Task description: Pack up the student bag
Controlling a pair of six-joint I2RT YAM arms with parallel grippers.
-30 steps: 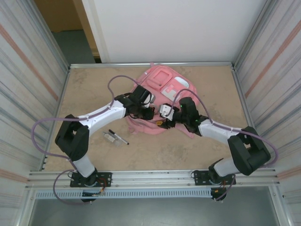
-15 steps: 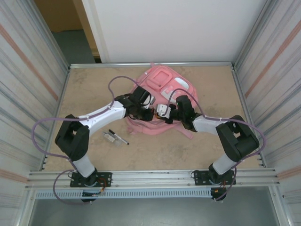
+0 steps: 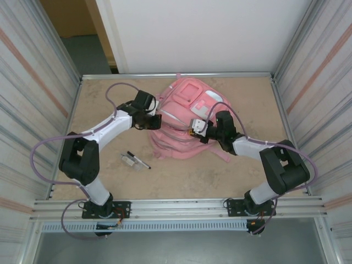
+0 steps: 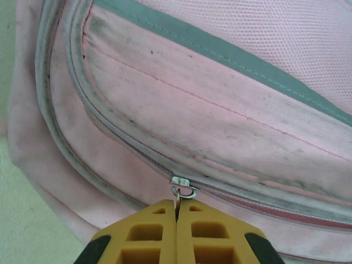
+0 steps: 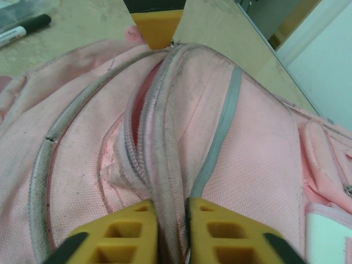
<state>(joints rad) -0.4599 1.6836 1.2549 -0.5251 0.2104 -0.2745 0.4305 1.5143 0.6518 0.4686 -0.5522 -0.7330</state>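
The robot's right gripper holds the zip edge far from the slider, so it should grab the zip edge closer to the slider [image 5: 158,96] before the left gripper pulls round the bag's corner.
The pink student bag [image 3: 186,92] lies flat at the back middle of the table. My left gripper [image 3: 150,120] is at the bag's left edge, shut on the small metal zip pull [image 4: 177,197] hanging from the slider [image 4: 184,186]. My right gripper [image 3: 196,128] is over the bag's near right part, shut on a raised fold of the zip edge [image 5: 168,165]. In the right wrist view the zip gapes open along the bag [image 5: 258,154], and the left gripper's yellow tip [image 5: 158,30] sits at the far end of that opening.
A black marker [image 3: 139,160] and a small clear item [image 3: 128,160] lie on the table left of the bag, in front of the left arm. The marker [image 5: 25,28] also shows beyond the bag. Metal walls close in both sides of the table.
My left gripper has moved left and back along the bag's edge with the zip pull in it. My right gripper has closed on the bag's zip edge and shifted slightly right.
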